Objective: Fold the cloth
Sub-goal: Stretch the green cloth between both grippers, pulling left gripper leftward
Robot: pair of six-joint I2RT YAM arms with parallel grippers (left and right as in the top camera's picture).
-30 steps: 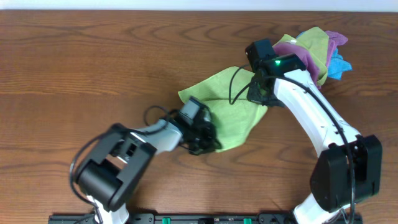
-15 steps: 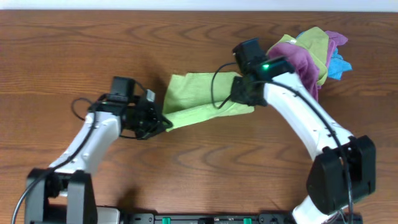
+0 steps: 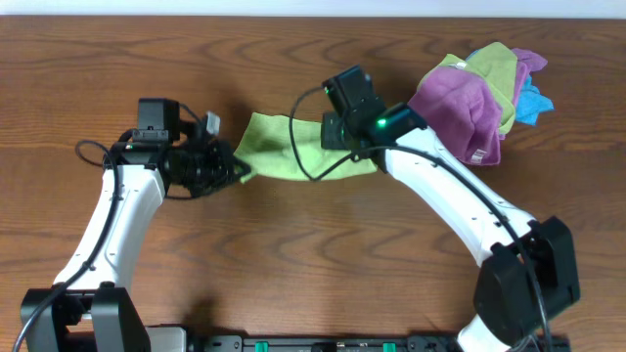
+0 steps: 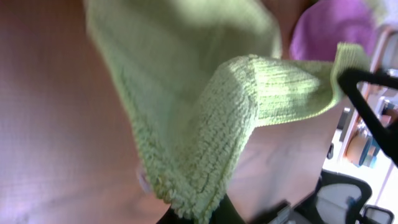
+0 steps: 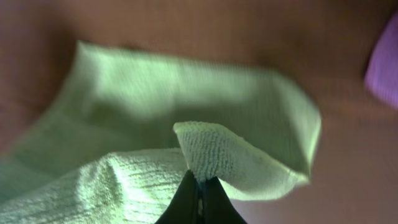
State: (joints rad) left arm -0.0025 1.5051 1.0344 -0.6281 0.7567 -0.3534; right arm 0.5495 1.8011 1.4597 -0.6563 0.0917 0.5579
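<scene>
The cloth's corner is in my left gripper. The corner will slip out of the shut fingers and come down on the bare wood (image 3: 262,262) between the rest of the cloth and the near table edge.
A light green cloth (image 3: 284,147) is stretched between my two grippers over the wooden table, left of centre. My left gripper (image 3: 238,173) is shut on the cloth's left corner; in the left wrist view the cloth (image 4: 193,124) hangs from the jaws at the bottom edge. My right gripper (image 3: 364,161) is shut on the cloth's right corner; in the right wrist view the black fingertips (image 5: 198,198) pinch a folded corner of the cloth (image 5: 205,152).
A pile of other cloths, purple (image 3: 460,103), green, and blue (image 3: 533,103), lies at the back right of the table. Black cables hang by both wrists. The right arm (image 3: 460,205) reaches across the table's middle.
Both grippers have moved left with the green cloth, pulling it away from the pile. The left arm swung from the front centre out to the left.
</scene>
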